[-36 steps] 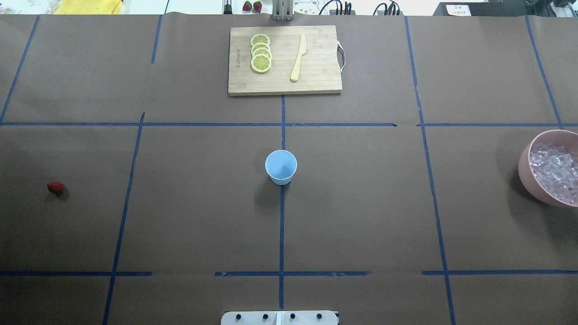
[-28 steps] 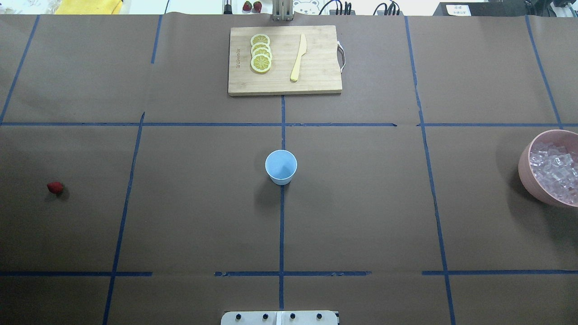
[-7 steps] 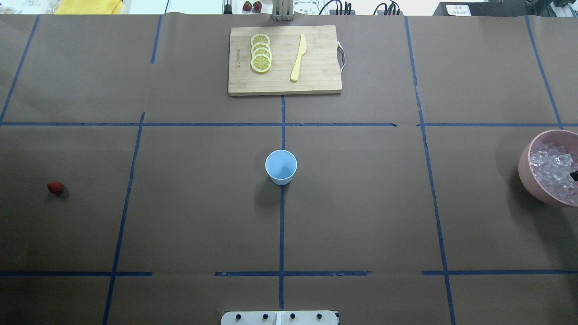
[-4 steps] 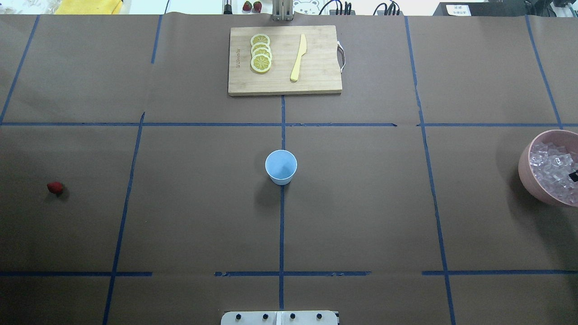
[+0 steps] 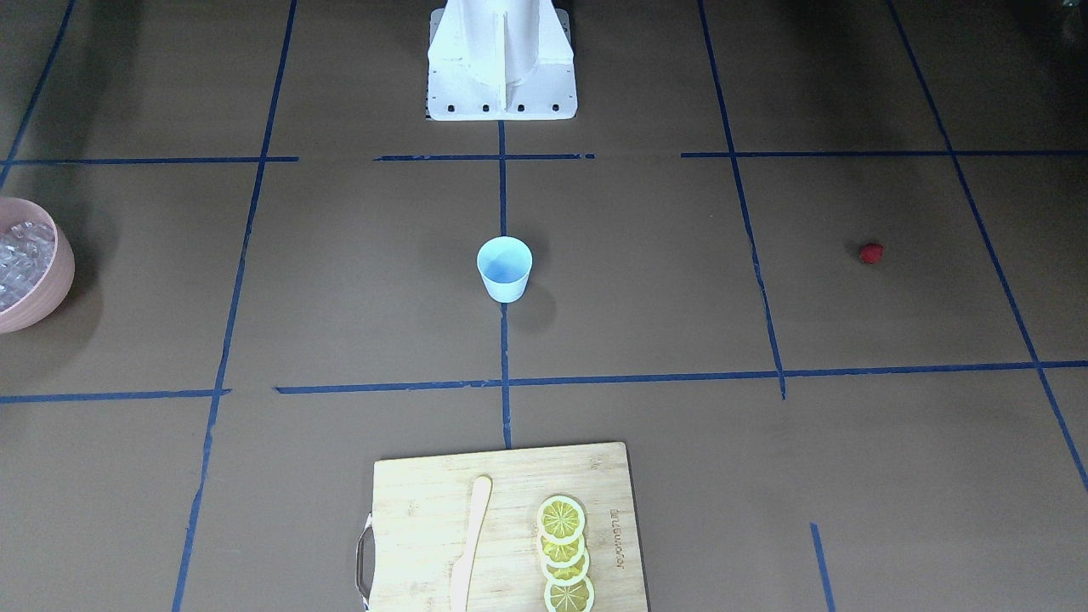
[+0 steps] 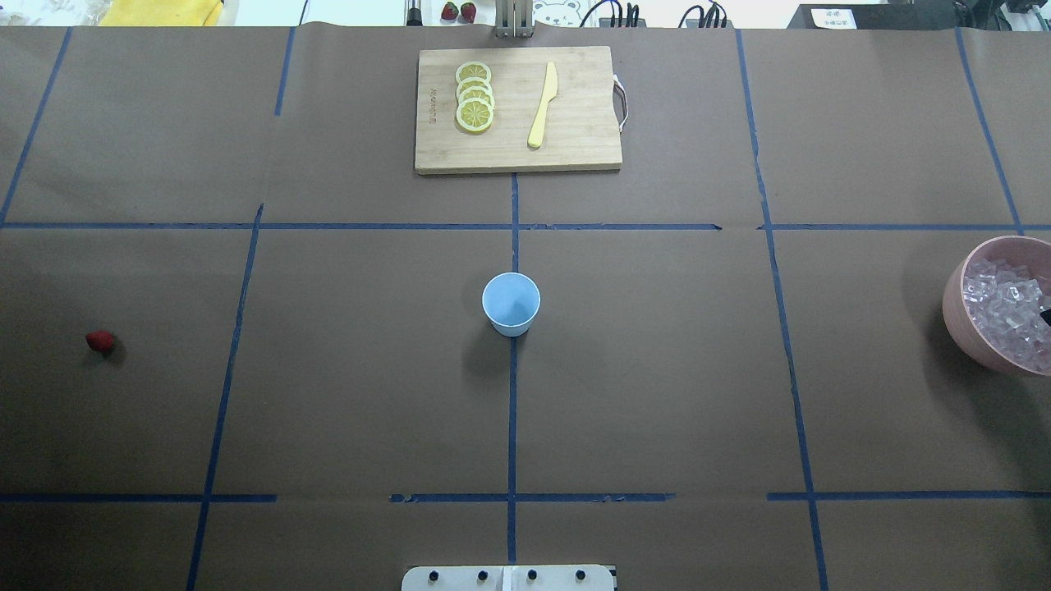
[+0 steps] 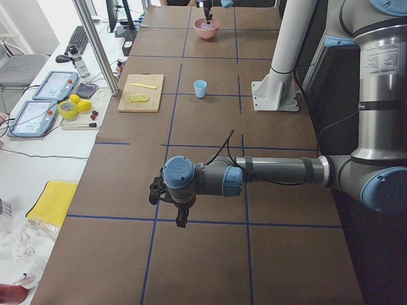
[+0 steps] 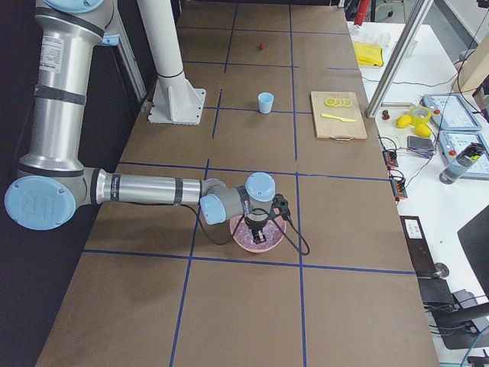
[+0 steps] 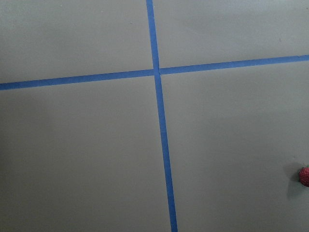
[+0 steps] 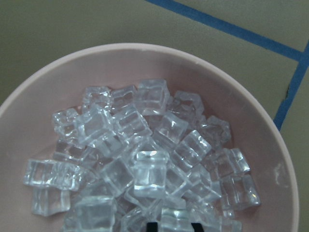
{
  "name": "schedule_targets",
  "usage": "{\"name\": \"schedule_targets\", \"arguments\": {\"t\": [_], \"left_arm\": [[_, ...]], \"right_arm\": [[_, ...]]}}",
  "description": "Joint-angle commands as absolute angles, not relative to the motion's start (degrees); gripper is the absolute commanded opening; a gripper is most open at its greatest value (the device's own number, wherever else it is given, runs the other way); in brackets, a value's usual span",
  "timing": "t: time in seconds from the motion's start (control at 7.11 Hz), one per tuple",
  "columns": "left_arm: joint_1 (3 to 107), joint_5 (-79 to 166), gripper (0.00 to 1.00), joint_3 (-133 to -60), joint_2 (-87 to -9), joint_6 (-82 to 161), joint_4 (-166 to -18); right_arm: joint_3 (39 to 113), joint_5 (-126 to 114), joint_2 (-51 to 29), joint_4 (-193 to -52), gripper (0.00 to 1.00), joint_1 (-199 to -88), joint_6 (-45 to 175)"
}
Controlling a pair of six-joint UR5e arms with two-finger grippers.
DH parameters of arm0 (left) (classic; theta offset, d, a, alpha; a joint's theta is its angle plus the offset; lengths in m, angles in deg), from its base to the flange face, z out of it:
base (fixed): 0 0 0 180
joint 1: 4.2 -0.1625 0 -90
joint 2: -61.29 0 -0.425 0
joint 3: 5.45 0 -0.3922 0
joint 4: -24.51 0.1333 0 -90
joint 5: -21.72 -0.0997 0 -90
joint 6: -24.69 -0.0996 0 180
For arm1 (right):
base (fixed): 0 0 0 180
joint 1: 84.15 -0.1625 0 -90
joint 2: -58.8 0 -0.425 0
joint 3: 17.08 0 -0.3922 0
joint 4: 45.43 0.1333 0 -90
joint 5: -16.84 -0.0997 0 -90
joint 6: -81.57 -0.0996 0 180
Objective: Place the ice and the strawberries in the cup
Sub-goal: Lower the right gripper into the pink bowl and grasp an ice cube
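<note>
My right gripper needs to release the ice cube inside the light-blue cup (image 5: 505,269), so that it falls to the bottom of the cup.
The light-blue cup (image 6: 511,304) stands upright at the table's middle, also in the front view (image 5: 505,268). The dark-red strawberry (image 6: 100,341) lies alone at the far left and shows at the left wrist view's right edge (image 9: 304,176). The ice (image 10: 145,164) fills the pink bowl (image 6: 956,316) at the far right. My right gripper (image 10: 174,226) reaches down into the bowl (image 8: 258,232), its two dark tips close on either side of one ice cube. My left gripper (image 7: 181,215) hangs above bare table near the strawberry; I cannot tell whether it is open.
A wooden cutting board (image 6: 517,156) with lemon slices (image 6: 475,97) and a yellow knife (image 6: 543,105) lies at the table's far middle. The robot's base plate (image 6: 509,579) is at the near edge. Blue tape lines cross the brown table cover.
The right gripper's dark tip came into view over the ice bowl about a second ago and has since shifted slightly toward the right edge. Cup and strawberry have not moved.
</note>
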State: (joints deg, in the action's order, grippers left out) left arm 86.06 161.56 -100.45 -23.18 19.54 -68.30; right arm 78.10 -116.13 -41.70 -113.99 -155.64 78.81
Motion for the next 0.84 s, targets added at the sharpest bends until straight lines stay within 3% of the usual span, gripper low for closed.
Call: {"name": "schedule_targets", "arguments": {"t": [0.0,0.42,0.7], "left_arm": [[86.06,161.56,1.0,-100.46,-23.17,19.59,-68.31],[86.06,161.73,1.0,-100.46,-23.26,19.76,-69.09],[86.06,161.73,1.0,-100.72,-23.17,19.77,-69.19]], "right_arm": [[78.8,-116.66,-42.1,-113.99,0.0,-155.95,78.85],[92.11,-120.0,-48.49,-116.78,0.0,-161.48,78.58],[101.88,-122.28,-46.17,-120.84,0.0,-160.53,59.65]]}}
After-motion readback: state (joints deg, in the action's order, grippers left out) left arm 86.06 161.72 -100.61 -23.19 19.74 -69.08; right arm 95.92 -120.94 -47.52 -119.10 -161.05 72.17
